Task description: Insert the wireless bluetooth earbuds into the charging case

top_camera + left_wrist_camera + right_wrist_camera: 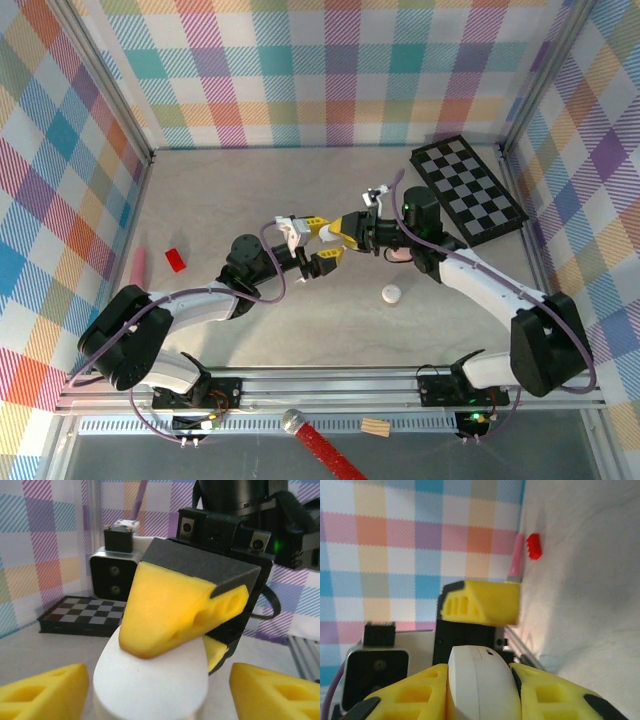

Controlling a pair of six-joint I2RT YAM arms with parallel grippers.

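Note:
My right gripper is going to release the white charging case on the table (372, 275) next to the small white piece.
A white pebble-shaped charging case (480, 685) with its lid closed is clamped between the yellow fingers of my right gripper (479, 680), held above the middle of the table. In the left wrist view the same case (150, 680) has one right finger (175, 615) lying across its top. My left gripper (160, 692) is open, its fingers (42, 695) standing either side of the case without touching it. From above, the left gripper (321, 245) and the right gripper (338, 233) meet tip to tip. The earbuds are out of view.
A small white pebble-shaped piece (391, 294) lies on the table in front of the right arm, and a pink one (401, 256) sits partly under it. A checkerboard (467, 190) lies at the back right. A red block (176, 259) and a pink stick (138, 265) lie far left.

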